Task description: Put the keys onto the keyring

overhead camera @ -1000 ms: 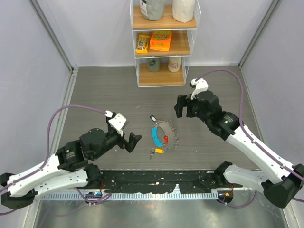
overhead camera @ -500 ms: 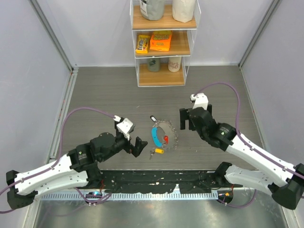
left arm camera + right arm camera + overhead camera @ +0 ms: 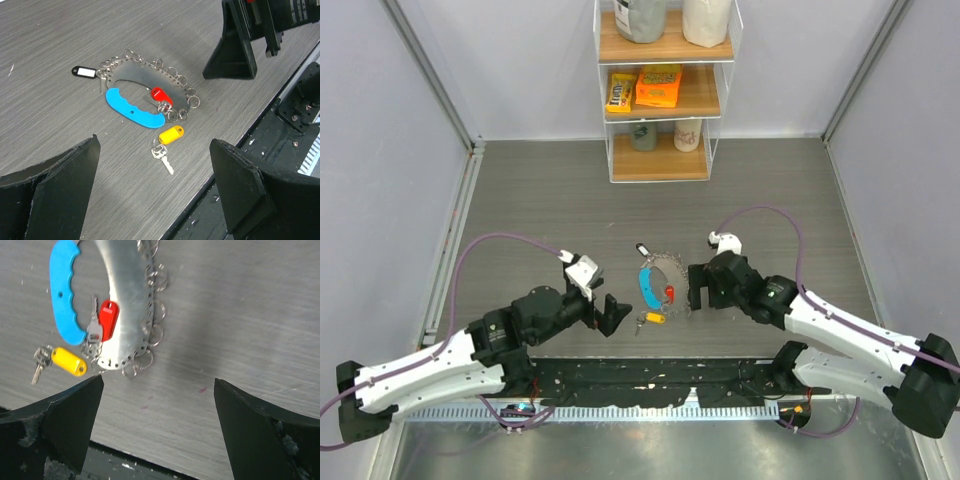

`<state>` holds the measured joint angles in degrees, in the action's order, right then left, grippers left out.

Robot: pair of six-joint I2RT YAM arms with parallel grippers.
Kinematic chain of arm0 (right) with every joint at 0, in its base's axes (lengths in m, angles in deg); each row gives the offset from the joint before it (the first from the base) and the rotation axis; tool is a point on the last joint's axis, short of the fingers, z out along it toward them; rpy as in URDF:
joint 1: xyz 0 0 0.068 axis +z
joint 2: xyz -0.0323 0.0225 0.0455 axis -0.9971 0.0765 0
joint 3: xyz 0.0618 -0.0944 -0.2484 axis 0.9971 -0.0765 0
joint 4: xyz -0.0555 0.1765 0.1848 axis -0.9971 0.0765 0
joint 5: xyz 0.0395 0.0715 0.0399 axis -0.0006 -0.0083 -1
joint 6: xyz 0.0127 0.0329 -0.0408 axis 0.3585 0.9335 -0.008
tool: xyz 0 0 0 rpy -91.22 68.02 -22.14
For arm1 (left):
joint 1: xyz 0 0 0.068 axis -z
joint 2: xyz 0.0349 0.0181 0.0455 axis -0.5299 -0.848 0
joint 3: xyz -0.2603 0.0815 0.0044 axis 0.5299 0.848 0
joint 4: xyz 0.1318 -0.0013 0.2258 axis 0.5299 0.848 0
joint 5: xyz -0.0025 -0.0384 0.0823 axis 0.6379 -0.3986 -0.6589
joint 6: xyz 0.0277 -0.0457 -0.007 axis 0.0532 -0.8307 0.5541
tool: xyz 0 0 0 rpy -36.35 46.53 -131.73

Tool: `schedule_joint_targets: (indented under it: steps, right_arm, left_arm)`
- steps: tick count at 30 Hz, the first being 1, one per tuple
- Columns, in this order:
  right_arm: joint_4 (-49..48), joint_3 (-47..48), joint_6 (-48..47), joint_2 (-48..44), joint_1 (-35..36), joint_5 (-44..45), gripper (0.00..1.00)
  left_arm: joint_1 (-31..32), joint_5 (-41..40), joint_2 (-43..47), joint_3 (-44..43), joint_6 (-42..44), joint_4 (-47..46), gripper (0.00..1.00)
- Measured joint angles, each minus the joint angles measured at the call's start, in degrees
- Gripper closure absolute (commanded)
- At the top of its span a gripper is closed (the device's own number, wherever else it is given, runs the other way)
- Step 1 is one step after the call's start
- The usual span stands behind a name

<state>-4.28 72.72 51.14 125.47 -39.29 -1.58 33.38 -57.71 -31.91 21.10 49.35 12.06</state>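
Note:
The far edge (image 3: 670, 257) (image 3: 129, 60) of the keyring's silvery crescent, farthest from the yellow-tagged key, is the next place for my left gripper to go and close.
The keyring (image 3: 672, 272) lies flat at the table's middle: a silvery crescent (image 3: 145, 77) edged with small rings, with a blue crescent tag (image 3: 134, 107) on its inner side. A red-tagged key (image 3: 161, 95) rests on the crescent. A yellow-tagged key (image 3: 171, 134) lies loose just below the blue tag (image 3: 62, 290), its metal blade (image 3: 165, 159) pointing away. My left gripper (image 3: 612, 312) is open, high and just left of the yellow key (image 3: 654, 318). My right gripper (image 3: 698, 288) is open at the ring's right edge, holding nothing. The red key (image 3: 107, 317) and yellow key (image 3: 68, 361) show above its fingers.
A black tag with a white label (image 3: 83, 71) lies at the crescent's far end. A white shelf unit (image 3: 662, 95) with snacks and jars stands at the back. A black strip (image 3: 650, 385) runs along the table's near edge, close below the keys.
Both arms have come down and inward. The left gripper moved right towards the yellow key. The right gripper dropped from the upper right to the ring's right edge. Both stayed open.

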Motion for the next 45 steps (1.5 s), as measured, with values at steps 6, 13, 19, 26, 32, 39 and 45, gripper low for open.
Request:
schedule_joint_targets:
  steps: [6, 13, 19, 26, 32, 39, 45]
  right_arm:
    - [-1.7, -4.0, 6.3, -1.1, 1.5, -3.3, 0.09]
    - [-2.6, -5.6, 10.6, -1.0, 2.1, -4.4, 0.16]
    - [-2.7, -3.0, 11.2, 4.8, 4.9, -3.6, 0.18]
    - [-1.6, 2.1, 10.0, 6.7, 5.3, 2.9, 0.19]
    - [-2.2, 6.1, 8.7, 11.2, 4.5, 7.1, 0.22]
    - [-2.3, 6.2, 8.3, 11.5, 0.4, 9.2, 0.26]
    - [-2.8, 3.2, 8.3, 6.1, -3.6, 9.4, 0.25]
  left_arm:
    - [0.0, -0.1, 1.9, 1.5, -0.2, 0.0, 0.0]
    - [0.0, -0.1, 4.0, 3.8, -0.3, -0.5, 0.0]
    - [0.0, 0.5, 2.5, 4.4, -1.2, -2.6, 0.0]
    - [-0.7, 1.8, -6.5, 5.0, -3.3, -8.7, 0.06]
    - [-6.2, 7.0, -17.6, 3.2, -5.5, -12.3, 0.12]
    - [-10.7, 13.9, -29.7, -4.4, -7.5, -16.2, 0.15]
    - [-10.9, 20.5, -40.5, -12.1, -7.2, -18.8, 0.22]
